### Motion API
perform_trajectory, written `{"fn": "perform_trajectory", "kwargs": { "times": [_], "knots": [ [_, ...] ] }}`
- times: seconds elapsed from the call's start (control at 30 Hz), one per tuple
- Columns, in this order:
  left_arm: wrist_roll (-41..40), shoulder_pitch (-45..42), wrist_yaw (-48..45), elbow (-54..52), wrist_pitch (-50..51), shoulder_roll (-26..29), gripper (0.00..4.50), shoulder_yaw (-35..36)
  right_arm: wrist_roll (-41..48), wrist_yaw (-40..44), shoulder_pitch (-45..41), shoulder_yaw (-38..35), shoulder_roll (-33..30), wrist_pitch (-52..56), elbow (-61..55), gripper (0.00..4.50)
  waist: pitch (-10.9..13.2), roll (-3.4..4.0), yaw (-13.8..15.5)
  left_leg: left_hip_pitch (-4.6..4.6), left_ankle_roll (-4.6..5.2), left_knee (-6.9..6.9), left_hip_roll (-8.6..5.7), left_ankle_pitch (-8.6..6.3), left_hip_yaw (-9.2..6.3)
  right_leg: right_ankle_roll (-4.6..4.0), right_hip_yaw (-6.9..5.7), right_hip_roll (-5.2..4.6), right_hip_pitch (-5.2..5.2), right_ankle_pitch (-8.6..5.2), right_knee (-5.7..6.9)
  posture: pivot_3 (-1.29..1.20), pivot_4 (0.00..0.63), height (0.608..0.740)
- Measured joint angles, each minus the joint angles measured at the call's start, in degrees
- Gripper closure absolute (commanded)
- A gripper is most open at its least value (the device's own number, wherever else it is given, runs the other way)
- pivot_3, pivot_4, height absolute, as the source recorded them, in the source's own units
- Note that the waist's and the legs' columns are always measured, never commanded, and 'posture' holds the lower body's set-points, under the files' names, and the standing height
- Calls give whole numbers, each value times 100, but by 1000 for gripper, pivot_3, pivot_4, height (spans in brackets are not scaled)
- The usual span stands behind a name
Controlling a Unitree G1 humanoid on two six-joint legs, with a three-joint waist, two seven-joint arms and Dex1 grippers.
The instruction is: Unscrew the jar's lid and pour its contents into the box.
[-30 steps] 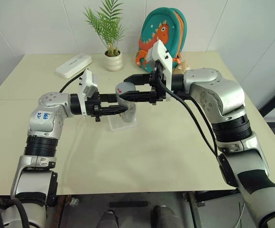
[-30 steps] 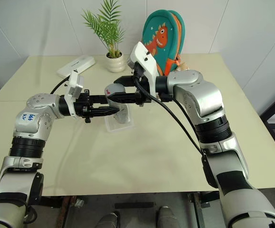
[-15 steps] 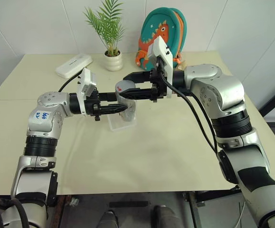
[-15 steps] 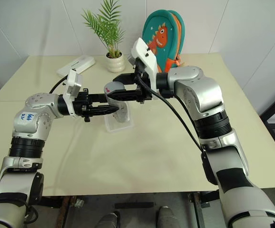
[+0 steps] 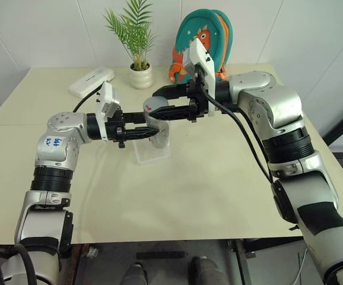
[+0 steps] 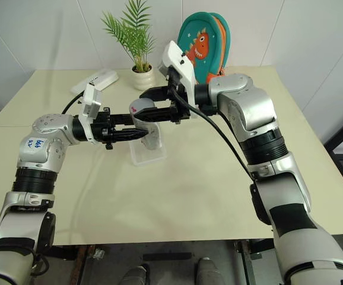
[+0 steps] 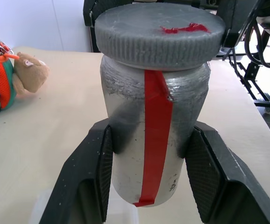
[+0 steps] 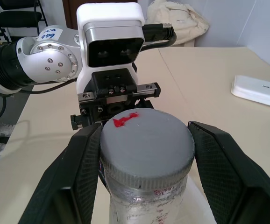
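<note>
I will use my right gripper to set the grey lid, now on the jar's mouth above the box, down beside the box, on the cream tabletop (image 5: 221, 160) in front of the backpack.
The jar (image 7: 139, 140), silvery-grey and shiny with a red stripe, is held upright in the air above the box (image 5: 152, 153). My left gripper (image 5: 149, 134) comes in level from the left and is shut on the jar's body, its fingers (image 7: 95, 177) pressed to both sides. The grey lid (image 8: 146, 144) sits on the jar's mouth, and no thread shows beneath it. My right gripper (image 5: 159, 105) comes in from the right and is shut on the lid, one finger (image 8: 83, 168) on each side. The contents are hidden inside the jar.
A potted palm (image 5: 141, 76), a white oblong case (image 5: 92, 81) and a teal dinosaur backpack (image 5: 210, 35) stand along the back of the table. A small plush toy (image 7: 30, 74) lies beside the backpack. The cream tabletop (image 5: 189, 190) is open in front of the box.
My right wrist has turned a little while gripping the lid. The left gripper and the jar have kept their place.
</note>
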Motion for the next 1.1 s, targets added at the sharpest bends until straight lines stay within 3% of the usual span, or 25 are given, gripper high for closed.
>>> {"fn": "perform_trajectory", "kwargs": {
  "times": [0.57,0.93,1.1],
  "knots": [
    [-77,-9,-236,16,193,-23,2636,-4,69,-249,347,-16,-3,154,-646,1894,0,0,0,1,-1,1,0,1,0,0,0,0,0,0,5,0,150,740],
    [269,-10,-242,66,-39,13,2636,-137,242,-908,798,-70,23,517,-1174,1894,0,1,-6,1,-1,3,0,1,-1,0,0,0,-1,0,9,0,150,740],
    [481,391,-666,3,-121,-18,2636,-700,258,-1508,527,-873,8,486,-1184,1894,5,7,28,0,-2,3,-1,2,0,0,1,0,-1,0,8,0,150,740]
  ]
}}
